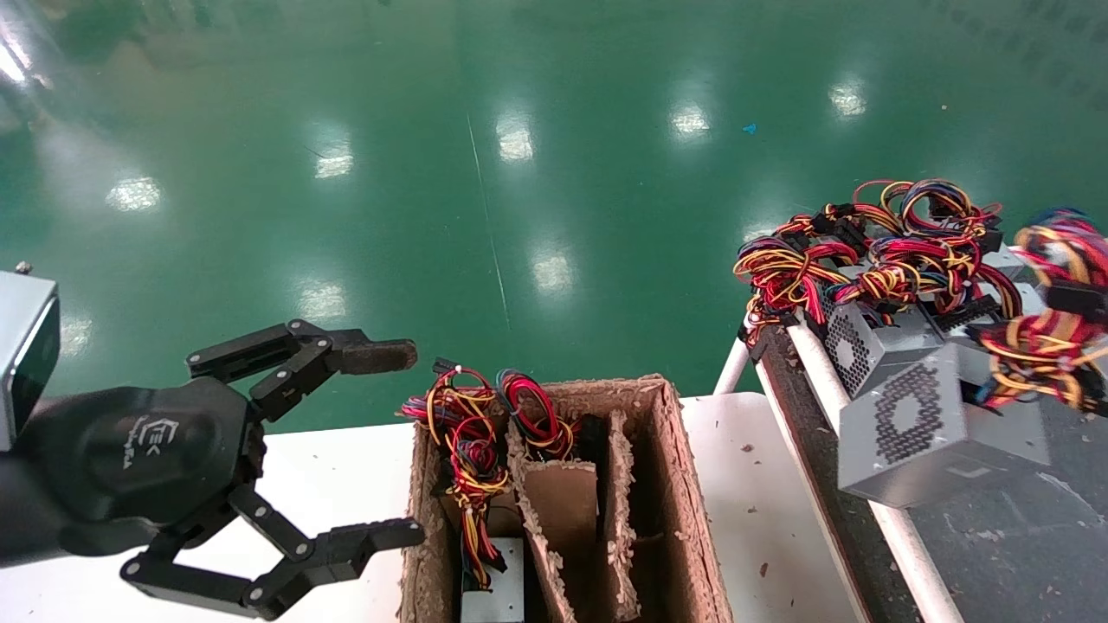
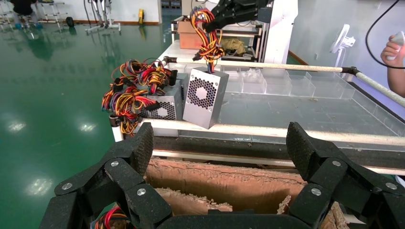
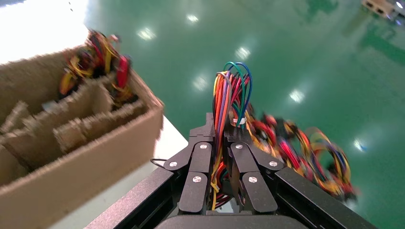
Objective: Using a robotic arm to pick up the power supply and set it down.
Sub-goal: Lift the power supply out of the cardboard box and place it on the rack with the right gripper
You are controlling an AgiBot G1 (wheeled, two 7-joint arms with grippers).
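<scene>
The power supply will rest on the rack (image 1: 922, 427) against its nearest neighbour by the white rail once the robot's right gripper releases it.
A grey power supply (image 1: 935, 433) with a honeycomb vent hangs tilted by its red, yellow and black wires (image 1: 1047, 346) at the near edge of the dark belt. In the left wrist view the same power supply (image 2: 205, 98) dangles under my right gripper (image 2: 229, 12). In its own view my right gripper (image 3: 220, 131) is shut on the wire bundle (image 3: 224, 95). My left gripper (image 1: 398, 443) is open with nothing between its fingers. It sits beside the cardboard box, also seen in its own view (image 2: 220, 143).
A divided cardboard box (image 1: 666, 484) on the white table (image 1: 762, 502) holds another unit (image 1: 493, 593) with wires. More power supplies (image 1: 866, 342) with tangled wires lie on the belt table (image 1: 1021, 554). Clear trays (image 2: 286, 86) and a person's hand (image 2: 394, 50) are farther back.
</scene>
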